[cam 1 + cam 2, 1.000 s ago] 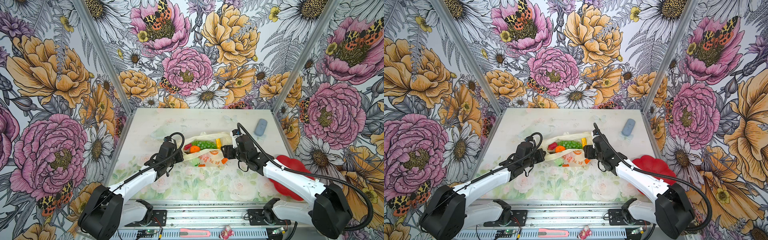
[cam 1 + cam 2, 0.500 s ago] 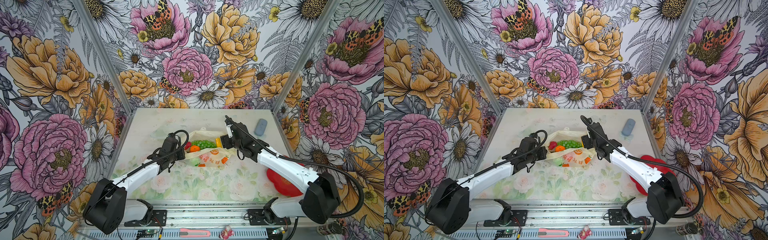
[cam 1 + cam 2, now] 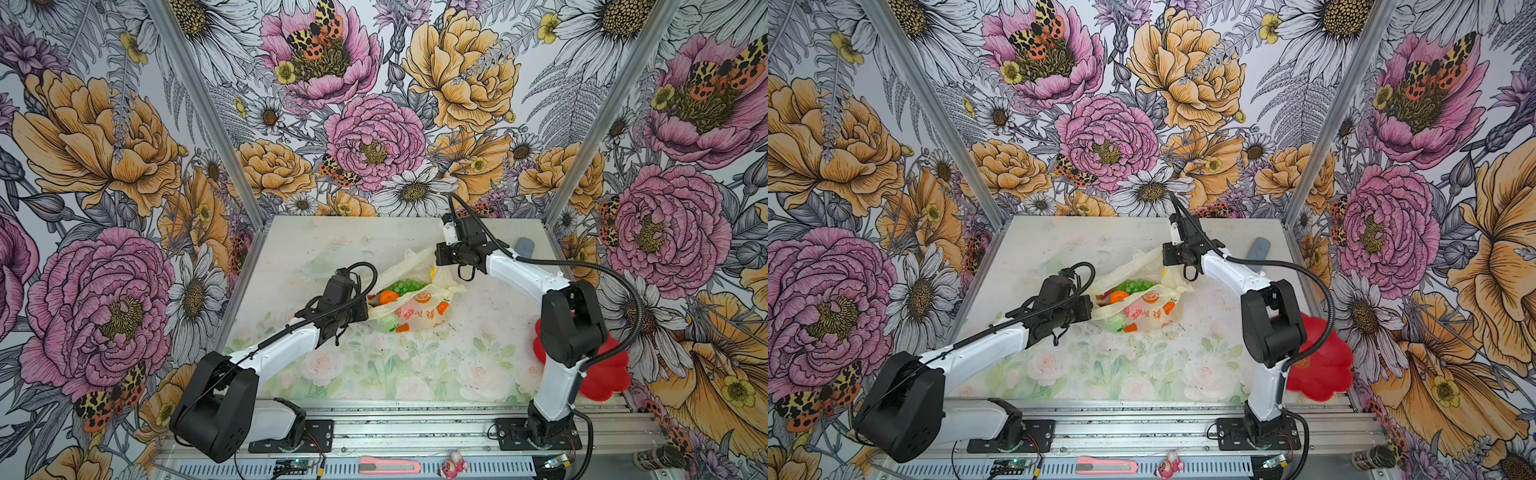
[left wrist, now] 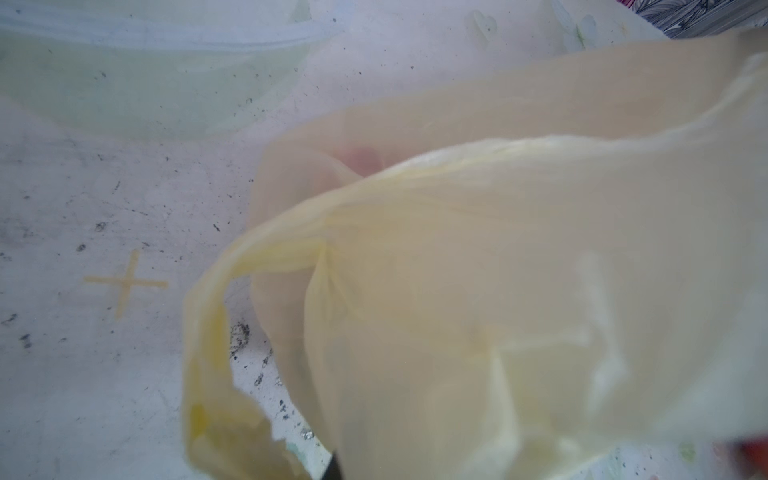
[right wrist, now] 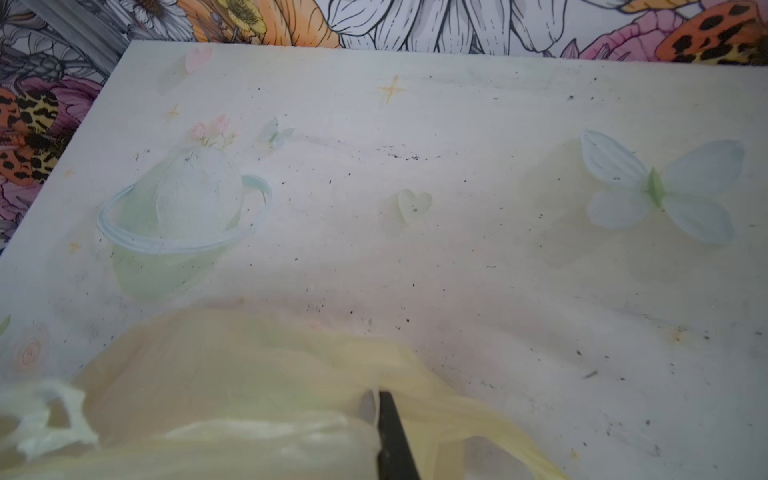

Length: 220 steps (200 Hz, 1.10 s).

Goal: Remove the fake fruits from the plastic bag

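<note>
I can see my grippers stretching the plastic bag's opening into a narrow slanted slit, so I will ease my left gripper in, open it and take the bag's rim [image 3: 376, 299] to widen the opening.
The cream-yellow plastic bag [image 3: 419, 309] lies mid-table with its mouth stretched open between both grippers. Inside show fake fruits: green grapes [image 3: 405, 286], an orange [image 3: 389, 296], a yellow piece [image 3: 432, 274], and a green round fruit [image 3: 388, 322] seen through the film. My left gripper [image 3: 368, 309] is shut on the bag's near-left edge. My right gripper [image 3: 436, 259] is shut on a handle at the far right, lifted. Both top views show this, with the bag [image 3: 1150, 311] between them. In the wrist views the bag [image 4: 498, 270] [image 5: 232, 386] covers the jaws.
A pale ringed planet is printed on the table just behind the left gripper. A red flower-shaped plate [image 3: 602, 370] lies at the right edge behind the right arm. A grey object [image 3: 524, 246] rests at the far right. A pink cutter [image 3: 388, 465] lies on the front rail.
The right gripper moved toward the back, closed on the bag's handle and pulled it that way, stretching the mouth. The left gripper kept its hold and shifted slightly.
</note>
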Motion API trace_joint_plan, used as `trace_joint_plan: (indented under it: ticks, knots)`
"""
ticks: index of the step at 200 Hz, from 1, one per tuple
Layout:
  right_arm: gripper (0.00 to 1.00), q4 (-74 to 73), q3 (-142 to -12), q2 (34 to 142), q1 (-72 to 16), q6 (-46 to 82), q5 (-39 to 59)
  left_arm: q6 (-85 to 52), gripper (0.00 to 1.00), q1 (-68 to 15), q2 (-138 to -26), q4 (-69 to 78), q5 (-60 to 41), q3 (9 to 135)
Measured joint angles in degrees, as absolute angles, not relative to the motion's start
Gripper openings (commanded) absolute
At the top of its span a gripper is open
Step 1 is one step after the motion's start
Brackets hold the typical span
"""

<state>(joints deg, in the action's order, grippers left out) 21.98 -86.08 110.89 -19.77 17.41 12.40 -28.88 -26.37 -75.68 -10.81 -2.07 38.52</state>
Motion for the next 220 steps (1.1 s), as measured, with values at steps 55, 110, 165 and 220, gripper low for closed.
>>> trace_joint_plan:
  ticks: [55,110,165,220]
  knots:
    - [0.0,25.0,-90.9,123.6,-19.7,24.4,15.1,-26.5,0.0,-27.6,-76.0,-8.6,-4.8,36.9]
    - [0.56,27.7,-88.9,118.5,-21.1,22.3,11.2,-26.1,0.01,-27.5,-73.6,-6.2,-6.1,36.2]
    - [1.0,29.8,-81.8,100.9,-26.3,22.0,-1.9,-26.9,0.02,-31.0,-78.2,-6.3,-4.9,39.6]
    - [0.99,31.7,-76.4,98.8,-33.8,26.7,-12.3,-28.2,0.02,-32.1,-79.4,-6.2,-4.3,39.6]
